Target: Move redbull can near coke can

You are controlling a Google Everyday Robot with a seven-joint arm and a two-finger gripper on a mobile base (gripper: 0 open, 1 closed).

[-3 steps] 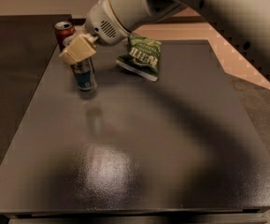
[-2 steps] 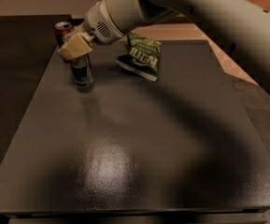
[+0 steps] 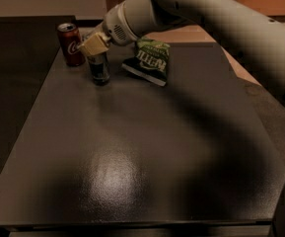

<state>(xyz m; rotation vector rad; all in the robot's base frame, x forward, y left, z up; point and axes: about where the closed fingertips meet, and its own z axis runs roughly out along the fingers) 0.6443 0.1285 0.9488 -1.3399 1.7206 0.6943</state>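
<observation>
I should let go of the redbull can beside the coke can [image 3: 95, 73], on the side that faces the green chip bag.
The redbull can [image 3: 99, 70] stands upright on the dark table [image 3: 142, 152] at the far left; it looks dark in the shadow and its top is hidden by the gripper. My gripper [image 3: 94, 46], with tan fingers, is shut on the upper part of the can from above. The coke can [image 3: 70, 44], dark red with white lettering, stands upright just to the left of it and a little farther back, with a small gap between the two cans.
A green chip bag [image 3: 150, 61] lies just right of the redbull can. My white arm [image 3: 206, 14] reaches in from the upper right over the table's far right corner. The table's left edge runs close to the coke can.
My gripper has carried the redbull can farther back on the table, closer to the coke can. The chip bag has not moved.
</observation>
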